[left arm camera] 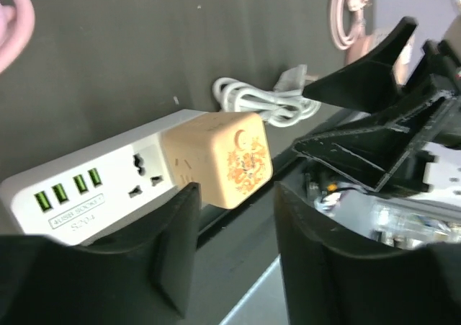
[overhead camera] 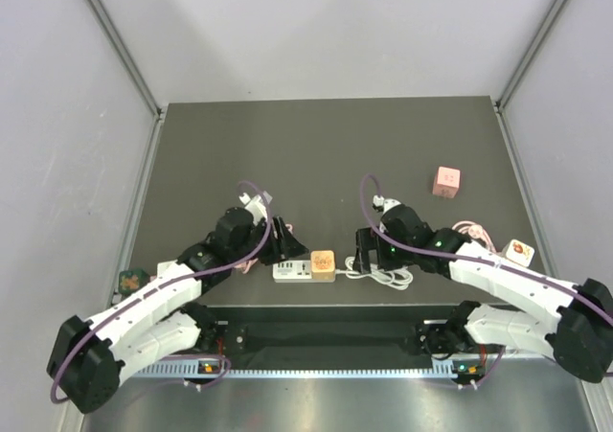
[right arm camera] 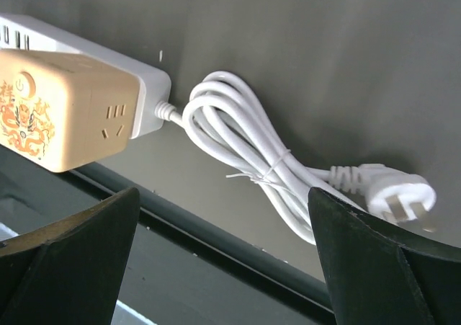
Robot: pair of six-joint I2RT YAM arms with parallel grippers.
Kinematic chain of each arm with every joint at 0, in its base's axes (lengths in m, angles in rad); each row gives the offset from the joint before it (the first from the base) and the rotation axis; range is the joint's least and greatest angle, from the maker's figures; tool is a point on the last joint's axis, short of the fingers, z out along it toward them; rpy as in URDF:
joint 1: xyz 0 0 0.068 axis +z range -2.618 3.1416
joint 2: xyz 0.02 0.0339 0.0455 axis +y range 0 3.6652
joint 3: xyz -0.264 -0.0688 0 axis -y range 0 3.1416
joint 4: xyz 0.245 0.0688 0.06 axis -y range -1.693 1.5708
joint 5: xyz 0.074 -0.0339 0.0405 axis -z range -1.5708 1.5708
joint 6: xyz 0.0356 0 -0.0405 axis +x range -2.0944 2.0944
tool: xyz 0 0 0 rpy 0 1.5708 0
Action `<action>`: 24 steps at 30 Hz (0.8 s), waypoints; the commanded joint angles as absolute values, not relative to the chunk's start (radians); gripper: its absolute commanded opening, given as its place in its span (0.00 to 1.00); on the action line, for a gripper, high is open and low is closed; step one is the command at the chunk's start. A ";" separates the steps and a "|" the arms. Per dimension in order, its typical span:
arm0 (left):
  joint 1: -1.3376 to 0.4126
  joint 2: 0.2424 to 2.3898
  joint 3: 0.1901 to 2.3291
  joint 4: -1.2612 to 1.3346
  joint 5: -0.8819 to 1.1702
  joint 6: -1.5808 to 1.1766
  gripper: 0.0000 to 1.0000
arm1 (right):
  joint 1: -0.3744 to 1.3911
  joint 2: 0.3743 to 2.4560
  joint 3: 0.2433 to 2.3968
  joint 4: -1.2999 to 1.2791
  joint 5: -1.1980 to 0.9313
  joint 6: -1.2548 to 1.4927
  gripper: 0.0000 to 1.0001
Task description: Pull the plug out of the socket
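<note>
I need to close my right gripper around the beige cube plug, on its side (overhead camera: 333, 266) (right arm camera: 109, 117) facing the coiled white cord and on the opposite side.
A white power strip (overhead camera: 290, 271) lies near the table's front edge with a beige cube plug (overhead camera: 323, 264) in its right-hand socket. In the left wrist view the strip (left arm camera: 79, 188) and the plug (left arm camera: 223, 156) sit just beyond my left gripper (left arm camera: 234, 228), which is open and empty. In the top view my left gripper (overhead camera: 284, 240) hovers at the strip's left end. My right gripper (overhead camera: 365, 252) is open and empty, right of the plug and over the coiled white cord (overhead camera: 383, 277). The right wrist view shows the plug (right arm camera: 61, 116) and the cord (right arm camera: 252, 159).
A pink cube (overhead camera: 445, 182) lies at the back right. A pink cable (overhead camera: 473, 232) and a small white block (overhead camera: 518, 252) lie by the right arm. A small dark-green object (overhead camera: 129, 281) sits at the left edge. The cord's mains plug (right arm camera: 396, 199) lies loose.
</note>
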State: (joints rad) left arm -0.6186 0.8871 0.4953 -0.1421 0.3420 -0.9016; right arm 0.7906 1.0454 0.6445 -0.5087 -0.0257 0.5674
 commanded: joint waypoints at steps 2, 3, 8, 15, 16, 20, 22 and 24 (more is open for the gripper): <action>-0.686 0.905 0.551 -0.158 0.141 -0.865 0.39 | 0.851 1.103 0.722 -0.411 -0.089 0.555 1.00; -0.693 0.899 0.546 -0.178 0.127 -0.867 0.35 | 0.865 1.115 0.744 -0.408 -0.084 0.563 1.00; -0.695 0.871 0.454 -0.155 0.121 -0.902 0.15 | 0.957 1.196 0.802 -0.411 -0.008 0.589 1.00; -0.695 0.809 0.351 -0.143 0.106 -0.923 0.00 | 1.032 1.256 0.873 -0.434 0.092 0.647 1.00; -0.695 0.804 0.344 -0.141 0.103 -0.925 0.00 | 1.037 1.270 0.882 -0.448 0.115 0.663 1.00; -0.696 0.810 0.298 -0.115 0.107 -0.945 0.00 | 1.042 1.310 0.931 -0.480 0.130 0.741 1.00; -0.695 0.827 0.284 -0.078 0.129 -0.953 0.00 | 1.045 1.319 0.948 -0.474 0.132 0.767 1.00; -0.695 0.841 0.272 -0.055 0.132 -0.963 0.00 | 1.052 1.322 0.950 -0.456 0.135 0.775 1.00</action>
